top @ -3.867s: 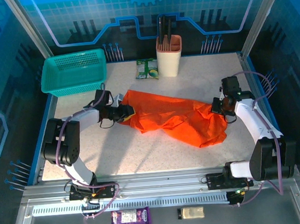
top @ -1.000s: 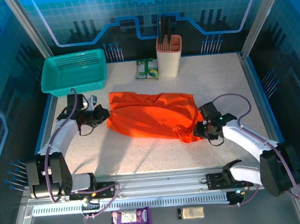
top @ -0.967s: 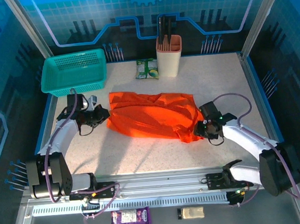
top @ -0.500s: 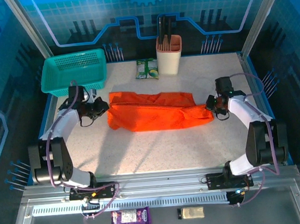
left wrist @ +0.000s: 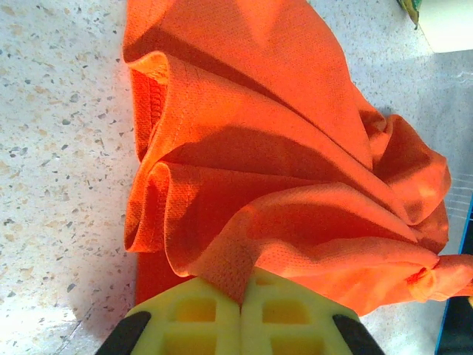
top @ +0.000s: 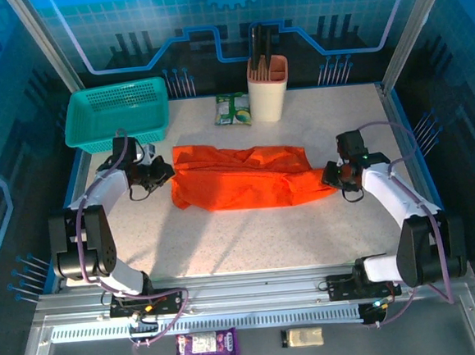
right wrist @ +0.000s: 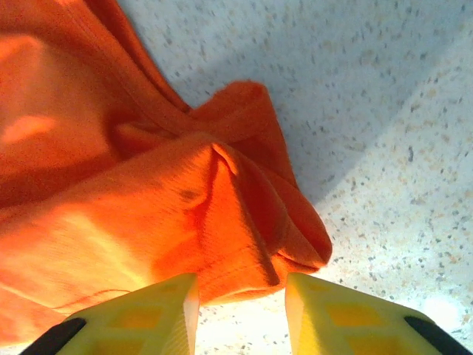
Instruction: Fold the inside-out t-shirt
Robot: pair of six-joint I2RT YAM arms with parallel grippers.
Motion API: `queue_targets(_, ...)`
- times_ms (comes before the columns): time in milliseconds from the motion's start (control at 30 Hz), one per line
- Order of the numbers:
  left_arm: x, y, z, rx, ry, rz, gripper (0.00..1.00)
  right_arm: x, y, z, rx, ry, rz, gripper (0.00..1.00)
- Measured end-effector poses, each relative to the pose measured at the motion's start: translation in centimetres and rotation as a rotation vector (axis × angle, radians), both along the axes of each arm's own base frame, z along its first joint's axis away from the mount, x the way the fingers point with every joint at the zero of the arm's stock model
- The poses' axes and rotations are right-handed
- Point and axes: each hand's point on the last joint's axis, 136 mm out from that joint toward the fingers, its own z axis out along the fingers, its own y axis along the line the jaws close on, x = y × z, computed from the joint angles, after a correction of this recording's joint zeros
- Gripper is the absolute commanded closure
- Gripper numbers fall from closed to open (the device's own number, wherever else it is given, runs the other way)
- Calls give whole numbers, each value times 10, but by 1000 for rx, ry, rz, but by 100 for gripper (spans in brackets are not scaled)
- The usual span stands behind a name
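Note:
The orange t-shirt is bunched in a wrinkled band; my right gripper needs to pinch the t-shirt's loose end (top: 322, 187), then both grippers lift and spread it flat before folding.
The bright orange t-shirt (top: 241, 175) lies stretched in a long wrinkled band across the middle of the table. My left gripper (top: 165, 172) is at its left end, and the left wrist view shows the yellow fingers (left wrist: 185, 318) pressed together on a fold of the t-shirt (left wrist: 251, 170). My right gripper (top: 329, 176) sits at the shirt's right end. In the right wrist view its two yellow fingers (right wrist: 159, 314) stand apart, and the bunched end of the t-shirt (right wrist: 185, 214) lies on the table just ahead of them, not pinched.
A teal mesh basket (top: 117, 113) stands at the back left. A beige holder (top: 267, 87) and a green packet (top: 233, 109) sit at the back centre. The speckled table (top: 250, 234) has free room in front of the shirt.
My right gripper has let go of the shirt's right end and shifted slightly toward the front. The left gripper stays at the left end, still holding cloth.

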Motion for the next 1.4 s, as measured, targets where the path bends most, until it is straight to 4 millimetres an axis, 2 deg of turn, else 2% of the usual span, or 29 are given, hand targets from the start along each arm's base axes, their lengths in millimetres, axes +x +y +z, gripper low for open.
queue_targets(100,0,0,0,0,0,0,100,-3,-2,-14,-2,47,-4,63)
queue_targets(200,0,0,0,0,0,0,100,-2,-4,-20,-4,61,-5,65)
queue_targets(400,0,0,0,0,0,0,100,5,-5,-17,19,33,-5,70)
queue_targets(633,0,0,0,0,0,0,100,20,-1,-4,44,-22,8,75)
queue_targets(1000,0,0,0,0,0,0,100,21,2,-9,60,-8,16,79)
queue_targets(1267,0,0,0,0,0,0,100,21,0,-11,63,-1,9,100)
queue_targets(1333,0,0,2,-1,-2,2,100,22,0,-7,61,-6,12,100)
queue_targets(1400,2,0,8,0,-17,3,100,24,0,7,61,-31,13,100)
